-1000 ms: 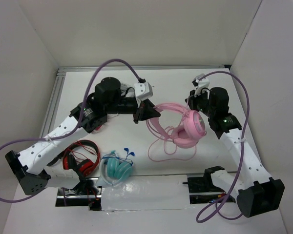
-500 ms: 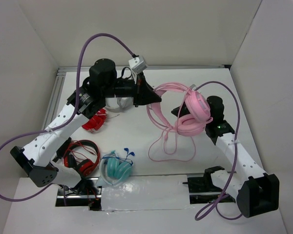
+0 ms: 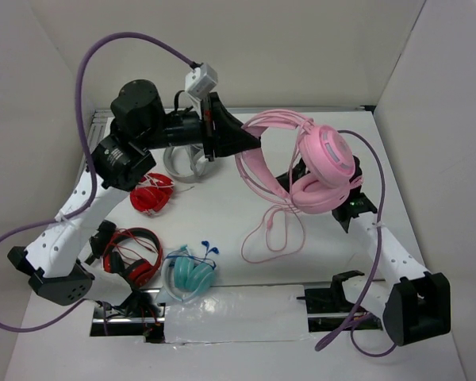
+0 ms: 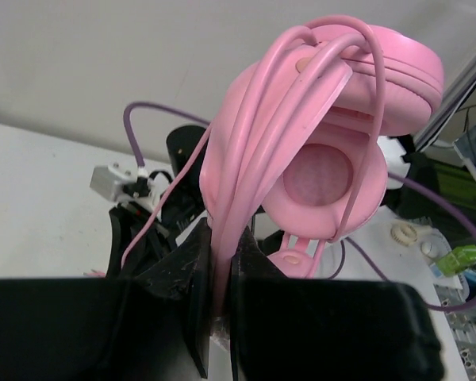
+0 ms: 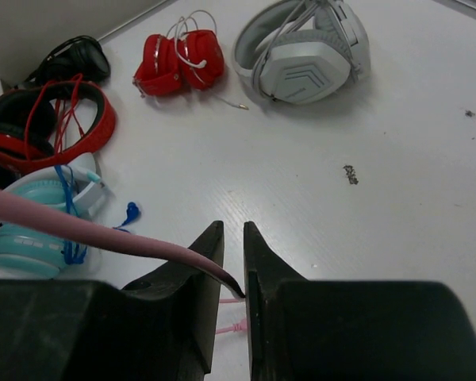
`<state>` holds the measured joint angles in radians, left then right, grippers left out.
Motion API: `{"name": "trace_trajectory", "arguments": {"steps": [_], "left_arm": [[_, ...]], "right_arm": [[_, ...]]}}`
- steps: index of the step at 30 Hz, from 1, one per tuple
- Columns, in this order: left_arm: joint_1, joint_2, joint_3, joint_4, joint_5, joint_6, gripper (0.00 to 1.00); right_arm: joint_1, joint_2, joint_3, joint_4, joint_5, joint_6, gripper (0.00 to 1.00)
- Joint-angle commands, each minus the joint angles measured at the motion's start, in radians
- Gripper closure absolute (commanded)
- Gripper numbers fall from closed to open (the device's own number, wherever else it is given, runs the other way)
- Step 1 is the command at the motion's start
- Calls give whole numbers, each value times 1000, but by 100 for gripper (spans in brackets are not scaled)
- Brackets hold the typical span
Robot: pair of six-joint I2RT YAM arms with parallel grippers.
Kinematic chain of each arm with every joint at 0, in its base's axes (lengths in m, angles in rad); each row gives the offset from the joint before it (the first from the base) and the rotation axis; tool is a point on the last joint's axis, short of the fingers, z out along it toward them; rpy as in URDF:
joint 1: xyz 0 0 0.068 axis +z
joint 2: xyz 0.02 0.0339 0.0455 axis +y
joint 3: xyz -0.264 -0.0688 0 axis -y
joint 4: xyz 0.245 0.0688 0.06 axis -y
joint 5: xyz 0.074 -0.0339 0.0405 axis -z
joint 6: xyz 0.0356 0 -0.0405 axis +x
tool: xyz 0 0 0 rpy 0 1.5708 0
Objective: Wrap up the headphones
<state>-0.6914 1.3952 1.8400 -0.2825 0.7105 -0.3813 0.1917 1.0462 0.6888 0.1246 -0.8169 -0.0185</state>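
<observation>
The robot's right gripper should next close on the thin pink cable's hanging part [image 3: 275, 209], between the pale-pink headphones and the loop of the cable on the table.
The pale-pink headphones [image 3: 321, 167] hang in the air between my two grippers, earcups to the right. My left gripper [image 3: 250, 147] is shut on the pink headband and the cable strands lying along it; in the left wrist view the jaws [image 4: 220, 238] pinch that bundle just below the earcups [image 4: 333, 175]. My right gripper [image 3: 292, 171] is mostly hidden under the earcups. In the right wrist view its jaws [image 5: 233, 230] are slightly open beside a pink strip of the headphones [image 5: 103, 234]. A loop of the thin pink cable [image 3: 274, 238] trails down onto the table.
Red-and-black headphones [image 3: 131, 255] and teal headphones [image 3: 189, 274] lie near the left arm's base. Small red headphones [image 3: 151, 193] and white headphones [image 3: 178, 163] lie under the left arm. The right wrist view shows the white [image 5: 305, 48], red [image 5: 178, 59] and teal [image 5: 40, 230] ones.
The left arm has raised the pink headphones higher off the table. The left arm has lifted and stretched out. Less cable lies on the table.
</observation>
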Motion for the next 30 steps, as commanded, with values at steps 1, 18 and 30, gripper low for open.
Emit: {"name": "trace_trajectory", "arguments": {"steps": [1,18,30], "left_arm": [[9,-47,93,126,-11,-74,100],[36,30,340,80,-55,-99,100],[39,-38,332,59,-177,-50,100]], "right_arm": [[6,34,-21,121,-34,40,78],[202,230,-112,285,41,61,77],[351,386,-120,336,127,72,77]]}}
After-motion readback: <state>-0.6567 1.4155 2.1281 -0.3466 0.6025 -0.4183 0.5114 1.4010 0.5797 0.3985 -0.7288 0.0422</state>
